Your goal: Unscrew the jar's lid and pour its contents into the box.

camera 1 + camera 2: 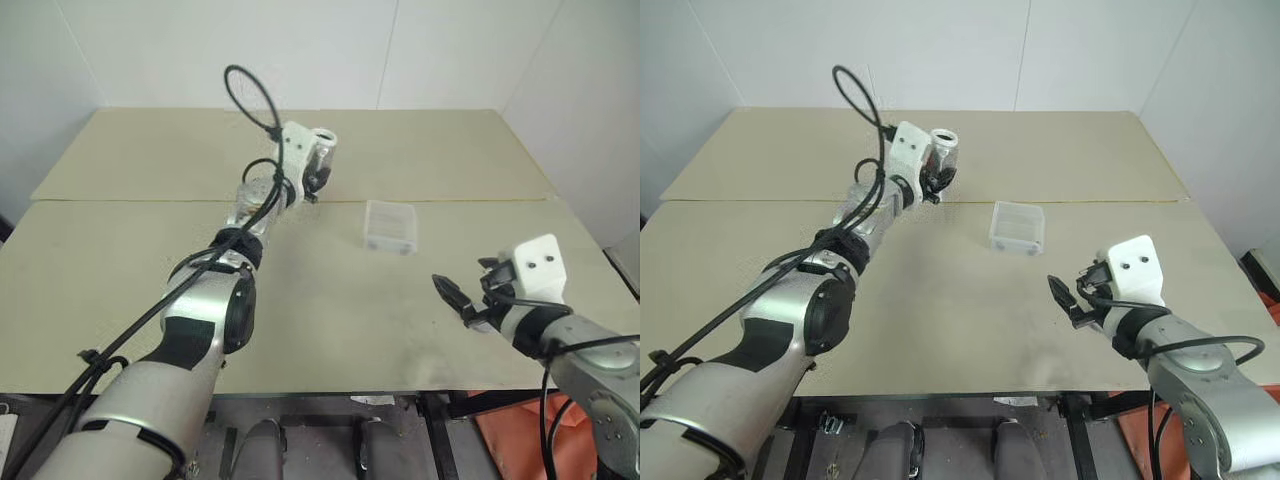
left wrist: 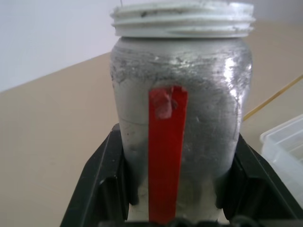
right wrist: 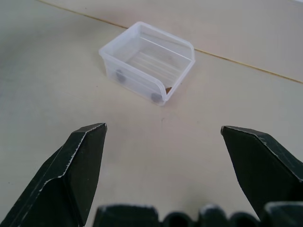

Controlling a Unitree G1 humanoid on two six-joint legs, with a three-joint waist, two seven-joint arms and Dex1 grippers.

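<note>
Next, I release the jar upright from my left gripper next to the box, on the near board (image 1: pixel 308 250) just in front of the seam.
My left gripper (image 1: pixel 937 172) is shut on the jar (image 2: pixel 180 118), holding it upright above the far middle of the table. The jar (image 1: pixel 322 150) is silver, with a red strip down its side. Its threaded mouth is bare. The lid is out of view. The box (image 1: pixel 388 243), clear plastic with rounded corners, lies on the table to the right of the jar and lower. My right gripper (image 1: pixel 465 285) hovers open and empty near the table's front right, pointing at the box (image 3: pixel 135 78) from a short way off.
The tan table (image 1: pixel 330 320) is made of two boards with a seam (image 1: pixel 150 201) running across behind the box. White walls close off the back and sides. A black cable (image 1: pixel 250 100) loops over my left arm. Something orange (image 1: pixel 510 440) lies below the front right edge.
</note>
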